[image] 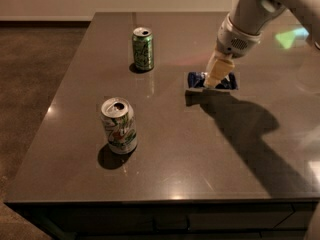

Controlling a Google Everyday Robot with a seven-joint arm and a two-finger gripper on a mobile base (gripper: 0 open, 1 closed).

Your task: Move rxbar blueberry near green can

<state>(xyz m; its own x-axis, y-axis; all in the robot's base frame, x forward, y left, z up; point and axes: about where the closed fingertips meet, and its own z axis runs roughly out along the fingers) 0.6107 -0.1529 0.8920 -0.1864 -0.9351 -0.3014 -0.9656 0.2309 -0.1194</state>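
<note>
My gripper is holding the rxbar blueberry. It will let go of it on the bare table (pixel 175 72) next to the green can, on the can's side that faces my gripper.
The rxbar blueberry (pixel 196 80) is a flat dark blue wrapper at the middle right of the table. My gripper (pixel 216 79) comes down from the upper right and is shut on it; the cream fingers (pixel 218 70) cover its middle. The bar hangs slightly above the tabletop and casts a shadow just below itself. The green can (pixel 142 49) stands upright at the back, to the left of the bar, with a gap of about one can height between them.
A mostly white and silver can (pixel 119 126) with green and orange marks stands upright at the front left. The dark grey table (pixel 210 159) has its left edge near a brown floor. My arm's shadow falls across the table's right half.
</note>
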